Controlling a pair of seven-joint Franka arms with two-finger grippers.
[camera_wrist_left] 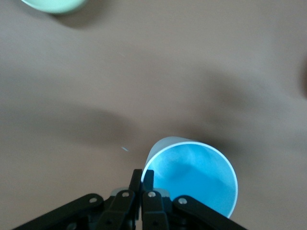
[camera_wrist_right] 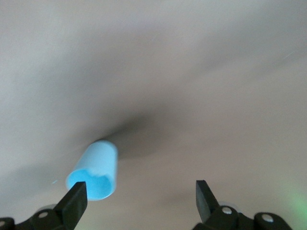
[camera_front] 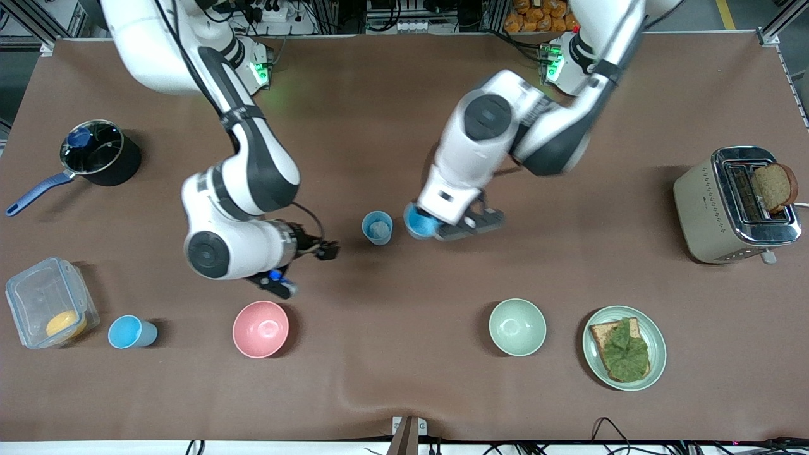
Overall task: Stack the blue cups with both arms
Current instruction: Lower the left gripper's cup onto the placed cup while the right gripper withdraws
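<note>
Next, I release the light-blue cup, held over the table's middle, from my left gripper inside the blue cup (camera_front: 377, 227) that stands on the table between both grippers.
My left gripper (camera_front: 430, 226) is shut on the rim of a light-blue cup (camera_front: 416, 222) and holds it over the middle of the table. In the left wrist view its fingers (camera_wrist_left: 142, 177) pinch that cup's (camera_wrist_left: 192, 175) wall. A second blue cup (camera_front: 377, 227) stands upright on the table right beside the held one, toward the right arm's end. My right gripper (camera_front: 302, 268) is open and empty, above the table between that cup and the pink bowl (camera_front: 260, 328). The right wrist view shows a blue cup (camera_wrist_right: 93, 171) by one of the open gripper's (camera_wrist_right: 141, 196) fingers. A third blue cup (camera_front: 129, 332) stands beside the plastic box.
A pale green bowl (camera_front: 517, 327) and a plate with toast and lettuce (camera_front: 624, 347) sit nearer the front camera. A clear plastic box (camera_front: 47, 302) and a black saucepan (camera_front: 100, 151) stand at the right arm's end. A toaster (camera_front: 736, 203) stands at the left arm's end.
</note>
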